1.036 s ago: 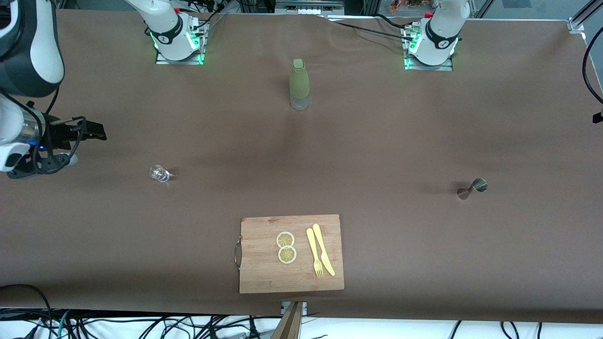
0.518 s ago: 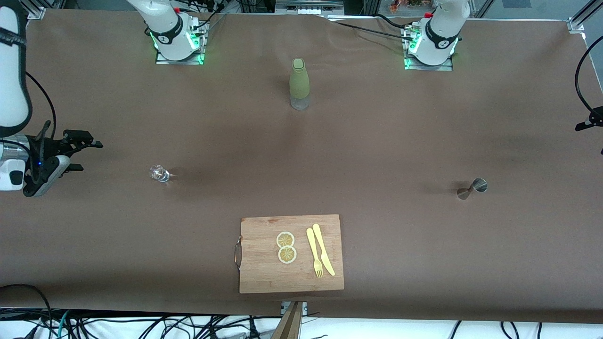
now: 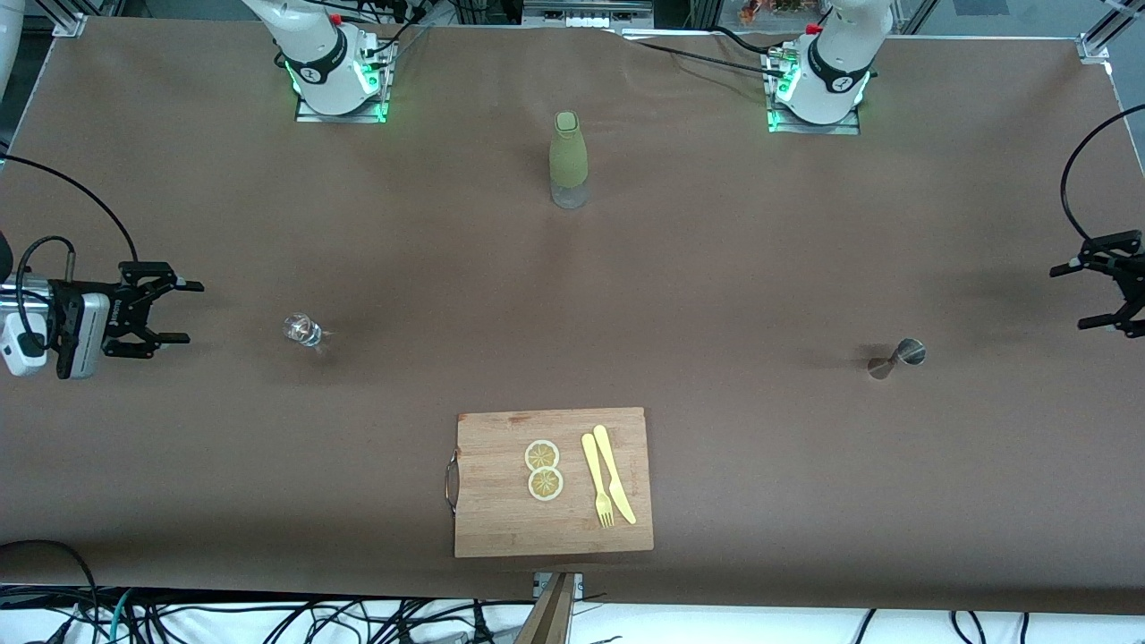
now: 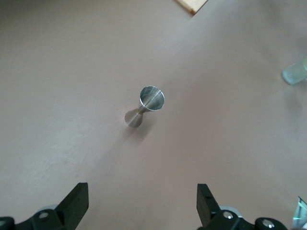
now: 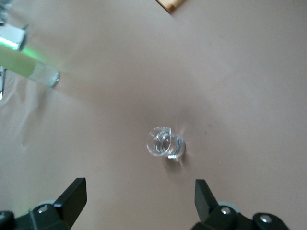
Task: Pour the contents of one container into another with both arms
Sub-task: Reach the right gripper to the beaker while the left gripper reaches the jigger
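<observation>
The robot's right gripper should next go to the small clear glass and close on the glass's sides [image 3: 305, 331] [image 5: 169, 144], about halfway up, below the glass's rim.
A small clear glass [image 3: 303, 329] [image 5: 165, 143] stands on the brown table toward the right arm's end. A steel jigger [image 3: 897, 356] [image 4: 146, 105] stands upright toward the left arm's end. My right gripper [image 3: 182, 312] [image 5: 139, 199] hangs open over the table's edge region, its tips pointing at the glass with a wide gap between them. My left gripper [image 3: 1070, 296] [image 4: 143, 201] is open too, over the table's other end, aimed at the jigger from a distance. Neither holds anything.
A green bottle [image 3: 568, 159] [image 5: 26, 66] stands mid-table between the two bases. A wooden cutting board [image 3: 501, 519] with two lemon slices [image 3: 543, 470], a yellow fork [image 3: 597, 490] and knife [image 3: 615, 484] lies near the front edge.
The right gripper has turned and now faces the glass, still pointing steeply down, and the left gripper has swung in from the table's end, further into view toward the jigger.
</observation>
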Robot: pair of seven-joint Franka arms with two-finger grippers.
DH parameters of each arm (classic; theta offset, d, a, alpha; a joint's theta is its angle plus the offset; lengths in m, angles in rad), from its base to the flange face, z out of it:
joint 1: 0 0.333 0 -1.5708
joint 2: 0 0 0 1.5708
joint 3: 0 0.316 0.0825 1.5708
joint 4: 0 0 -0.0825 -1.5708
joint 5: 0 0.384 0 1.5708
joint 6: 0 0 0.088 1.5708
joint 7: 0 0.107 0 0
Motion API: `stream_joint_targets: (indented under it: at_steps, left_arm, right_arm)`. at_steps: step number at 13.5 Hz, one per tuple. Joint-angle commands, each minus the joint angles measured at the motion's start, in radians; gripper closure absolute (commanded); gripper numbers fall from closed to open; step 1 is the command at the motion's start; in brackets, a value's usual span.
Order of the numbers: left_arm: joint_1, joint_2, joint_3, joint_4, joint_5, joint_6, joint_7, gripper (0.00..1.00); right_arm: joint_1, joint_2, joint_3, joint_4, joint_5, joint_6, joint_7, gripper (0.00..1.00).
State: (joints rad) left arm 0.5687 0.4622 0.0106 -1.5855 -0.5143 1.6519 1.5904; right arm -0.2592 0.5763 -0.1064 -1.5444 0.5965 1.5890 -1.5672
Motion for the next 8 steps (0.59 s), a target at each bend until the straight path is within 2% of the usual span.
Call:
stream_joint_targets:
  at_steps: [1, 4, 8]
  left_arm:
    - [0.014, 0.082, -0.011, 0.01, -0.088, 0.006, 0.144, 0.01]
    - [0.016, 0.157, -0.011, -0.008, -0.19, 0.009, 0.279, 0.0]
    - [0.004, 0.245, -0.011, -0.008, -0.3, 0.06, 0.46, 0.01]
  right_arm:
    - [-0.031, 0.065, 0.011, 0.007, 0.083, -0.017, -0.176, 0.0]
    - [-0.041, 0.152, 0.011, 0.009, 0.169, -0.018, -0.379, 0.0]
    - [-0.046, 0.227, 0.011, 0.009, 0.229, -0.017, -0.529, 0.0]
